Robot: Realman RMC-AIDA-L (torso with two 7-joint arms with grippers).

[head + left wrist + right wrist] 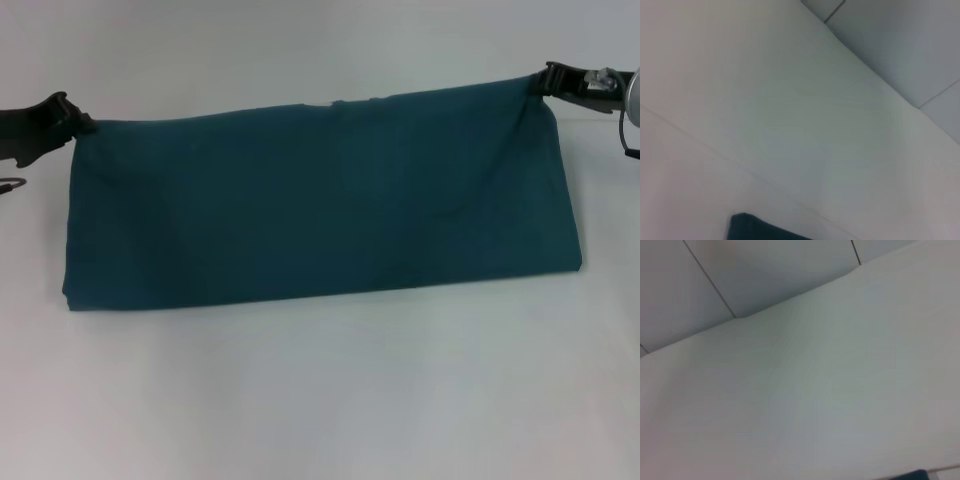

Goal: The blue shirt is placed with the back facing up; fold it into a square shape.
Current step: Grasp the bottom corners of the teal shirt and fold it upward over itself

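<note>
The robot's right gripper needs to let go of the blue shirt's upper corner on the white table, slightly farther left, toward the shirt's middle (506, 122).
The blue shirt (320, 200) is a dark teal cloth folded into a long band, its lower edge resting on the white table (320, 400). Its upper edge is held up and stretched between both arms. My left gripper (78, 124) is shut on the upper left corner. At the upper right corner my right gripper (540, 82) is shut on the cloth. A small dark corner of the shirt (747, 227) shows in the left wrist view, and a sliver of the shirt (912, 475) in the right wrist view. No lettering is visible.
White table surface runs in front of the shirt and behind it. The wrist views show the table's far edge (790, 300) with grey tiled floor (910, 40) beyond it.
</note>
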